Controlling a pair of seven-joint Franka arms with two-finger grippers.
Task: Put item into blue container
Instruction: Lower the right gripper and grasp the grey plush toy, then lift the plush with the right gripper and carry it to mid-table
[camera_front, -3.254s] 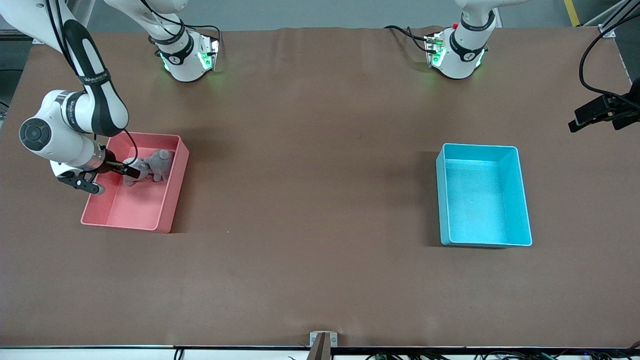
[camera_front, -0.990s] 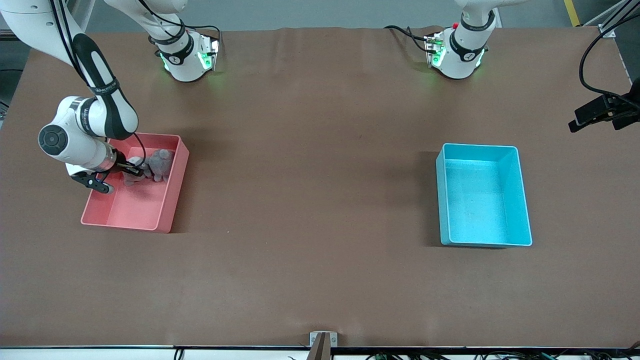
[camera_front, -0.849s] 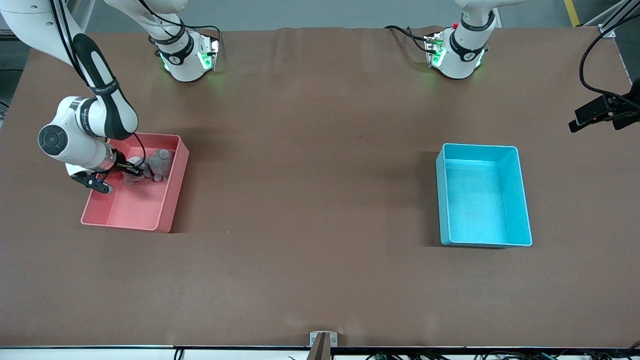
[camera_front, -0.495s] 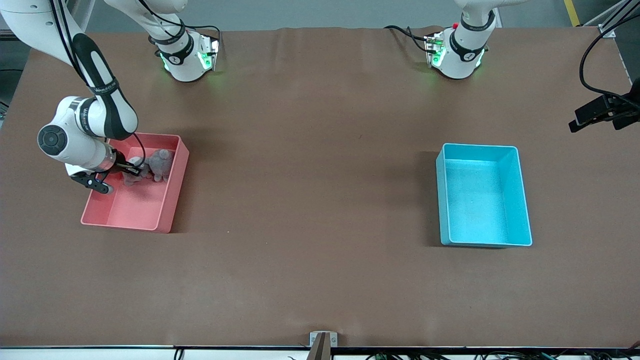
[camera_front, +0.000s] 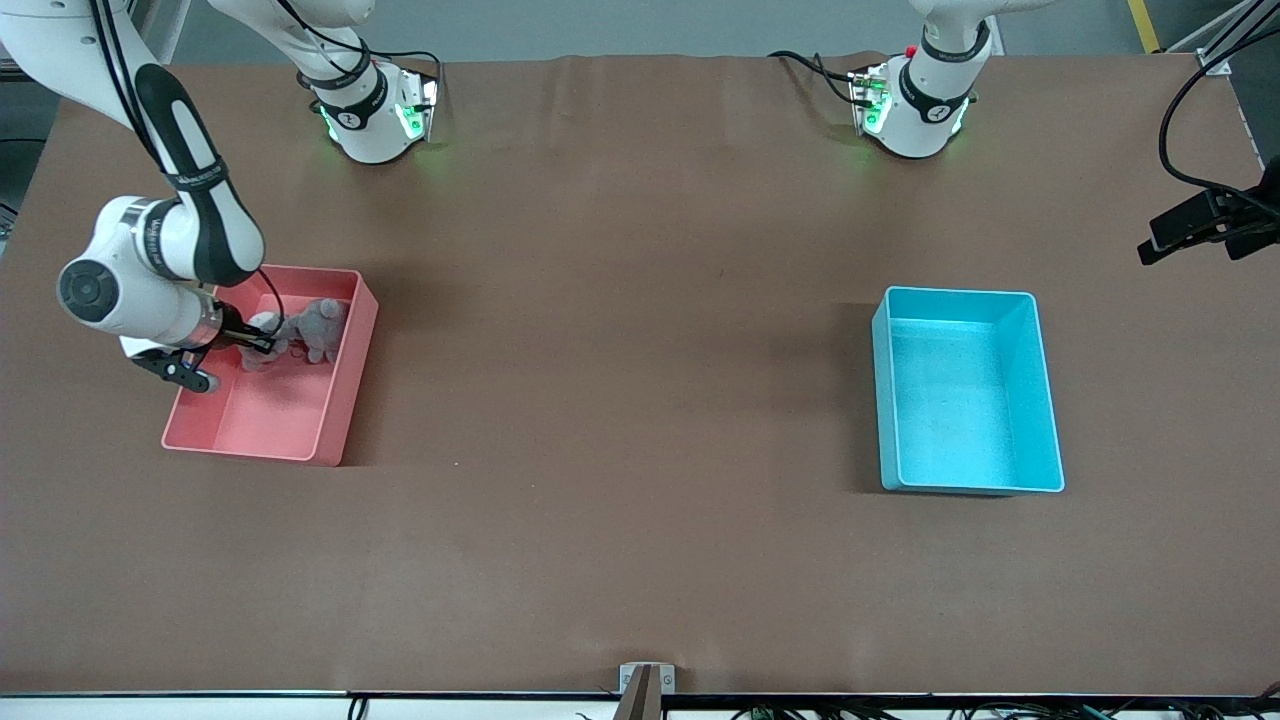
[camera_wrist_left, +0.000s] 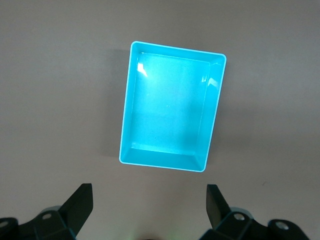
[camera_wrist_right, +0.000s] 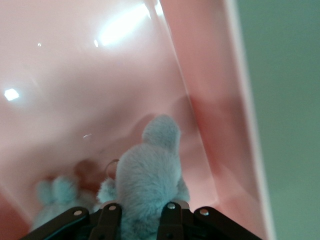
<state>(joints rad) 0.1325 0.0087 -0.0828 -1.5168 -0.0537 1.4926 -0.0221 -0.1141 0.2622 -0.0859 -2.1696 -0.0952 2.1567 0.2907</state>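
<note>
Next, my right gripper sets the grey plush toy down on the tabletop midway (camera_front: 645, 403) between the pink bin and the blue container.
A grey plush toy (camera_front: 320, 326) lies in the pink bin (camera_front: 346, 395) near the right arm's end of the table. My right gripper (camera_front: 268, 345) reaches into that bin and is shut on the toy. In the right wrist view the fur (camera_wrist_right: 150, 175) bulges between the two fingers of my right gripper (camera_wrist_right: 140, 209). The blue container (camera_front: 1046, 400) stands empty toward the left arm's end. My left gripper (camera_wrist_left: 148, 190) hangs open high above the table, beside the blue container (camera_wrist_left: 167, 110), with nothing between its fingers.
My black left gripper juts in over the table edge at the left arm's end. Both arm bases (camera_front: 375, 115) stand along the table edge farthest from the front camera. Bare brown tabletop (camera_front: 620, 380) lies between the two bins.
My right gripper has closed on the plush toy, and its wrist has shifted slightly toward the table's end. The left arm has not moved.
</note>
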